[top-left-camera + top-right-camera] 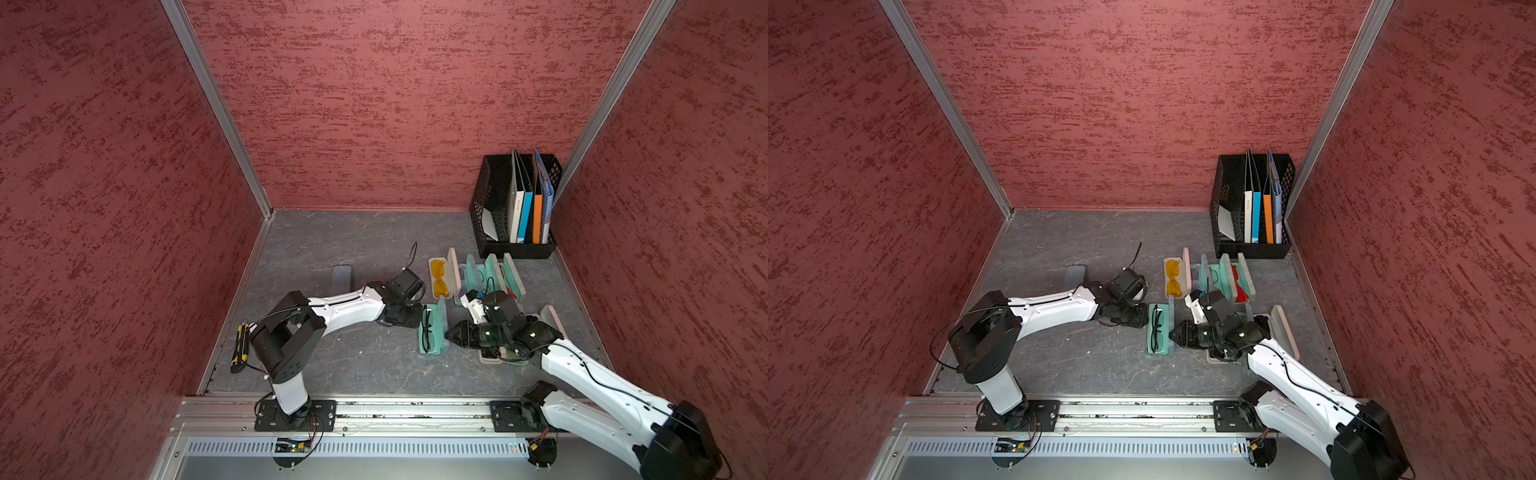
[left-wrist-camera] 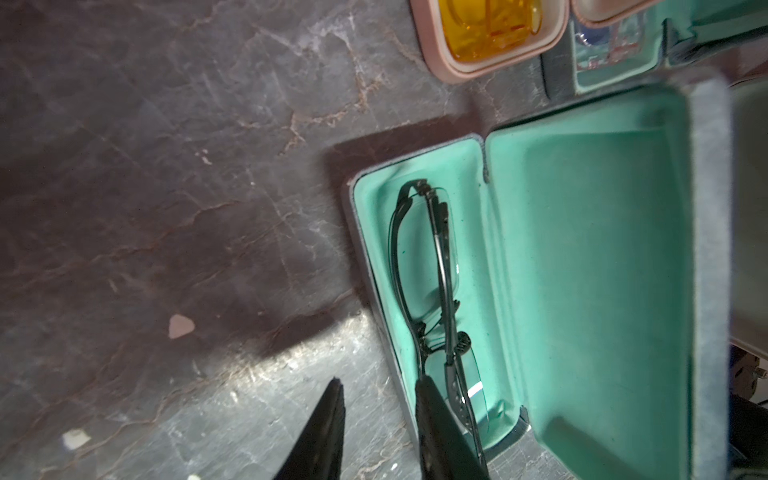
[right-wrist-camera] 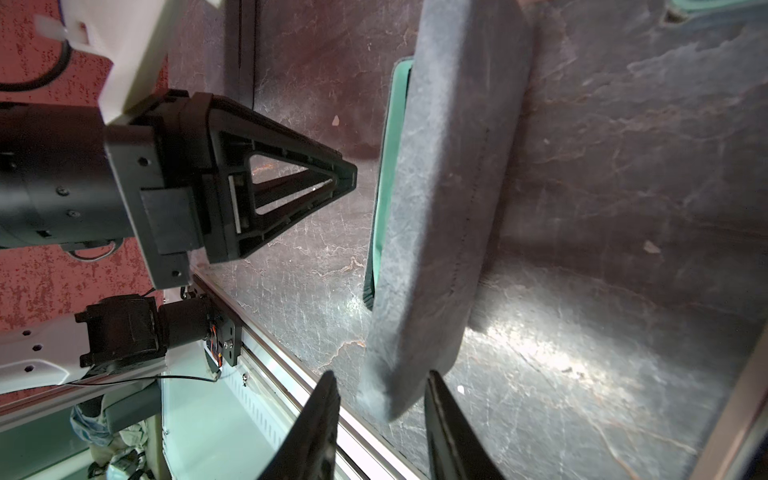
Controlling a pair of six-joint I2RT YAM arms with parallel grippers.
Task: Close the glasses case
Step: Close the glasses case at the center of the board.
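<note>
The side of the case's base is left free by my left gripper's open fingers, so I will pinch the base's side [image 2: 390, 361] with it to steady the base before my right gripper pushes the lid.
The glasses case [image 1: 428, 351] [image 1: 1151, 348] is grey outside and teal inside, and lies open on the table with black glasses [image 2: 440, 270] in its base. Its lid [image 3: 449, 208] [image 2: 582, 249] stands upright along the right side. My left gripper [image 2: 380, 384] [image 1: 420, 316] is open and hovers by the base's left wall, both fingers clear of the case and the table. My right gripper [image 3: 381, 374] [image 1: 447, 332] is open, its fingers either side of the lid's near end, with gaps showing on both sides.
A pink case with yellow glasses [image 1: 439, 278] and teal cases, one holding red glasses [image 1: 509, 282], lie open behind. Another pink case [image 1: 552, 318] sits under the right arm. A black file holder [image 1: 515, 245] stands back right, a closed grey case [image 1: 342, 278] and a yellow knife [image 1: 240, 347] lie left.
</note>
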